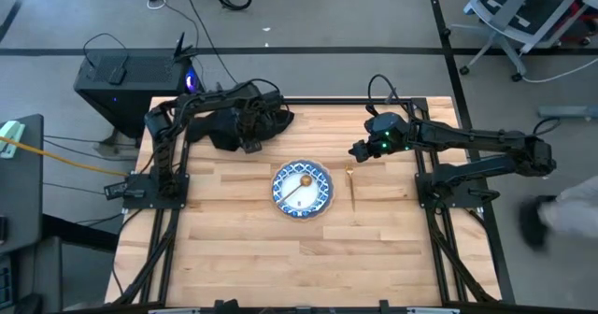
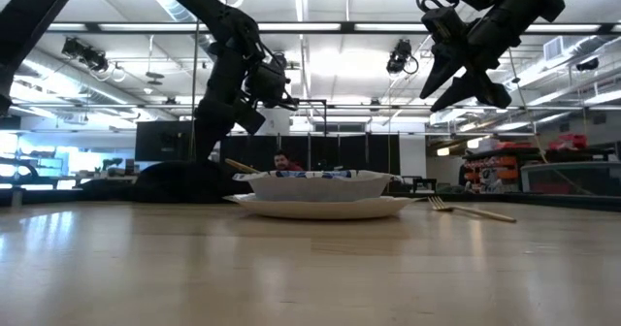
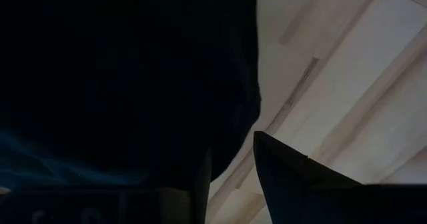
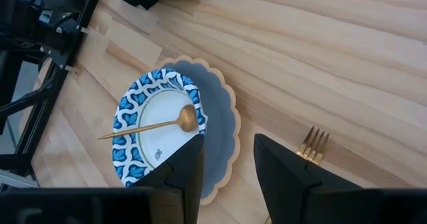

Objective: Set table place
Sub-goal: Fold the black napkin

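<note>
My left gripper is to pinch its edge [image 3: 251, 115], as the black napkin lies bunched near the far rail, then lift the napkin open and spread it beside the plate.
A round blue-grey plate [image 4: 223, 127] lies at the table's middle. A smaller blue-and-white patterned dish [image 4: 143, 117] sits on it, and a gold spoon [image 4: 157, 126] lies in the dish. A gold fork [image 1: 352, 188] lies flat on the wood to the plate's right. A black cloth napkin [image 1: 229, 125] lies bunched at the table's far left. My left gripper [image 1: 252, 144] hangs open just above the napkin's near right edge [image 3: 120, 77]. My right gripper [image 1: 358, 152] is open and empty in the air, beyond the fork and to the plate's far right.
The table [image 1: 243, 249] is edged by black rails. A black computer case [image 1: 126, 76] with cables stands on the floor beyond the far left corner. A person [image 2: 281, 161] shows far off in the room, and another [image 1: 561, 211] to the table's right.
</note>
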Available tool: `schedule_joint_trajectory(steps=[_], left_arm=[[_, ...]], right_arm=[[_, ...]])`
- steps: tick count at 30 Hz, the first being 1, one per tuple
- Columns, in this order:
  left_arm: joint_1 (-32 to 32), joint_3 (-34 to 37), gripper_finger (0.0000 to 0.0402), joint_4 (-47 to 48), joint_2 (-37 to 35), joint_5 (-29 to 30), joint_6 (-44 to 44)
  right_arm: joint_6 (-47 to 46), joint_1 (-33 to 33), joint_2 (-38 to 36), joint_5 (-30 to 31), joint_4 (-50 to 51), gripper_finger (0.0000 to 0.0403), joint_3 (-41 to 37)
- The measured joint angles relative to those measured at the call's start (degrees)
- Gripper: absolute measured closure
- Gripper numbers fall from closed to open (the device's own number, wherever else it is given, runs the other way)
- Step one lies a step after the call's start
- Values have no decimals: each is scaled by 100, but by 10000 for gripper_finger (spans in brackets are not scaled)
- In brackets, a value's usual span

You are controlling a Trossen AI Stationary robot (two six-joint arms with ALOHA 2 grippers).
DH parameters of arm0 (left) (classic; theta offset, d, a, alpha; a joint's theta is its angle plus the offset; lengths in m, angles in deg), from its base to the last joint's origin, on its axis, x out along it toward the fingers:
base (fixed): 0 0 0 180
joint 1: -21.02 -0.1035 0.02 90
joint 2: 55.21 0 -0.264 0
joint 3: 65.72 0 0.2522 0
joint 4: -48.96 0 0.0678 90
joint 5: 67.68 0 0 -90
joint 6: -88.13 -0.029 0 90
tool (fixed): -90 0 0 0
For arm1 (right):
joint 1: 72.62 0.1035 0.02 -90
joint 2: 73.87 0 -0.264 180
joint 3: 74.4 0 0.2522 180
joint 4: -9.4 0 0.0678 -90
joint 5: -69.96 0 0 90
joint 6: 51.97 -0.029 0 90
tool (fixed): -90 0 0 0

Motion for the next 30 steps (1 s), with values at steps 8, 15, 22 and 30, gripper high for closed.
schedule_joint_trajectory(steps=[8,15,22,30], left_arm=[[-94,0,284,49,0,-141,15],[-109,0,283,103,0,-238,16],[-222,70,286,5,-3,-217,54],[-98,673,304,116,4,-122,-121]], right_arm=[[105,0,0,0,2,266,-1],[103,0,0,0,2,266,0],[103,0,0,-1,0,266,0],[103,-2,0,0,0,266,0]])
